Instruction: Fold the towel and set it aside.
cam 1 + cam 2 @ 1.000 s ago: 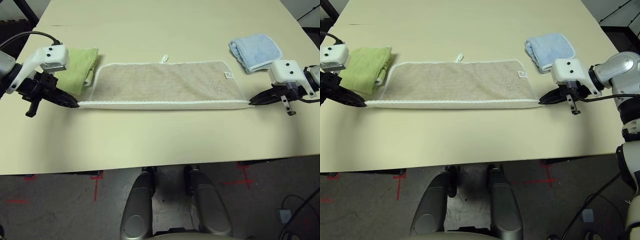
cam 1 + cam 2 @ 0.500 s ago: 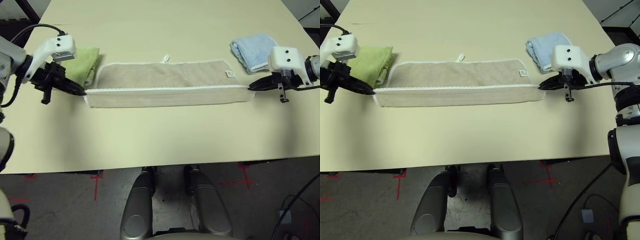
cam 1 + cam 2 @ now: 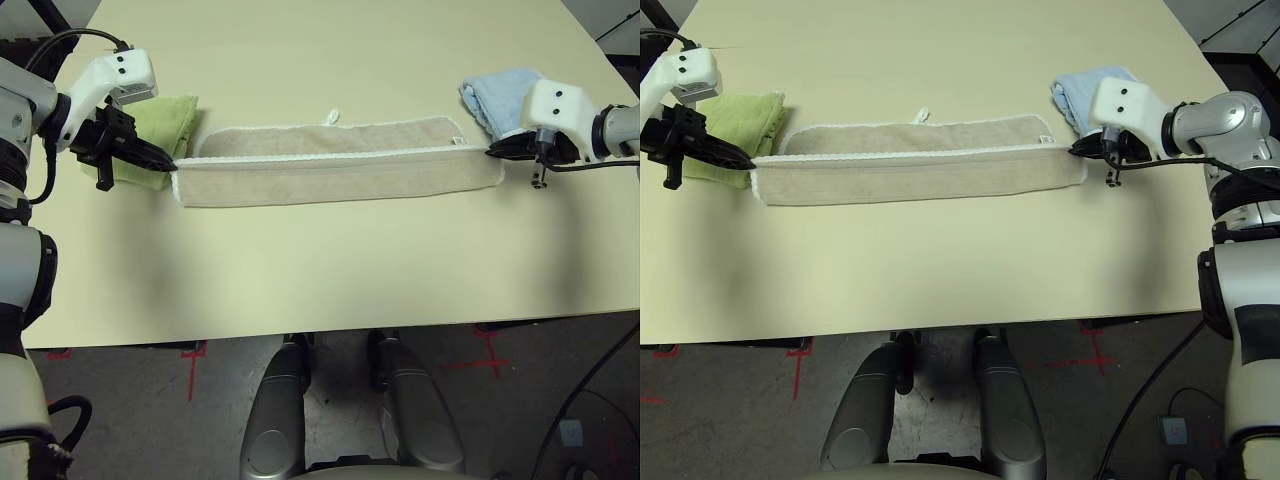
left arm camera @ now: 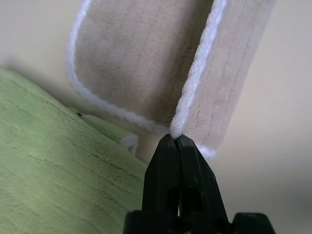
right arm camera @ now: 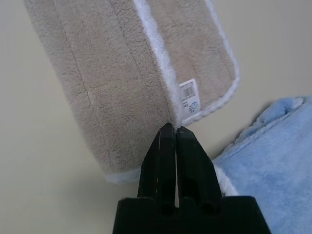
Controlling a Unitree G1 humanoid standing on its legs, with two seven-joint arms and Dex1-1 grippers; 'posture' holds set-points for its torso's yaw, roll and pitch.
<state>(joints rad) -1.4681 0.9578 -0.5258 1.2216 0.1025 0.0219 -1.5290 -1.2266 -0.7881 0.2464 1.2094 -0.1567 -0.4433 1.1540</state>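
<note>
Next, I release the beige towel's white edge with my left gripper on the far layer's corner (image 3: 200, 128) (image 4: 74, 80) beside the lime-green towel.
The beige towel (image 3: 330, 170) lies stretched across the table as a long strip, its near layer carried up and over the far layer, with the white stitched edge running along the lifted free edge. My left gripper (image 3: 170, 163) is shut on the towel's white edge at its left end (image 4: 176, 132). My right gripper (image 3: 490, 151) is shut on the white edge at the right end (image 5: 171, 126), beside the small white tag (image 5: 188, 96). A small white loop (image 3: 331, 117) sticks out from the far edge.
A lime-green folded towel (image 3: 160, 130) lies just behind my left gripper, a narrow gap away from the beige towel's left end. A light blue folded towel (image 3: 497, 90) sits behind my right gripper. The table's near edge (image 3: 330, 335) runs below a wide bare stretch of tabletop.
Both grippers have carried the towel's near edge away from me, over the far layer. The strip is now narrower and sits farther back on the table.
</note>
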